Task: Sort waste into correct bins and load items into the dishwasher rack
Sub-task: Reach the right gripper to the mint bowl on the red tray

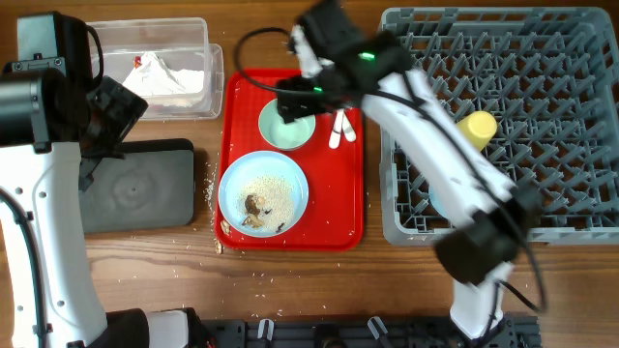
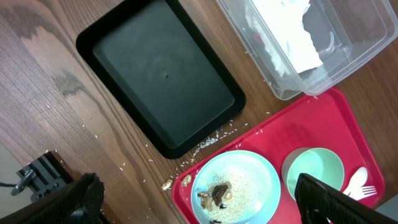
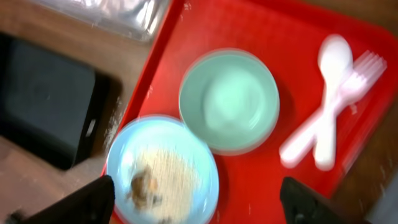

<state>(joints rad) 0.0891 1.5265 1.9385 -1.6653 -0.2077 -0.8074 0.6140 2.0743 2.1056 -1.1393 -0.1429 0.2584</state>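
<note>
My right gripper is going to the mint green bowl. It will close on the mint green bowl's rim (image 1: 260,126) (image 3: 181,111), on the side facing the black tray.
A light blue plate (image 1: 263,193) with rice and brownish scraps (image 1: 254,205) sits at the front of the red tray (image 1: 338,217). A mint green bowl (image 1: 287,126) sits behind it, with a white fork and spoon (image 1: 340,128) to its right. The crumpled napkin (image 1: 162,72) lies in the clear tub (image 1: 198,39). The black tray (image 1: 135,184) is bare. The yellow cup (image 1: 477,129) lies in the grey rack (image 1: 542,116). My right gripper (image 1: 295,97) hovers open and empty over the mint bowl (image 3: 229,99). My left gripper (image 1: 108,111) is open and empty, between the tub and the black tray.
Rice grains and a few scraps (image 1: 221,232) lie loose on the wood between the black tray and the red tray. A light blue dish (image 1: 437,201) shows partly under my right arm in the rack. The left arm's white base stands at the front left.
</note>
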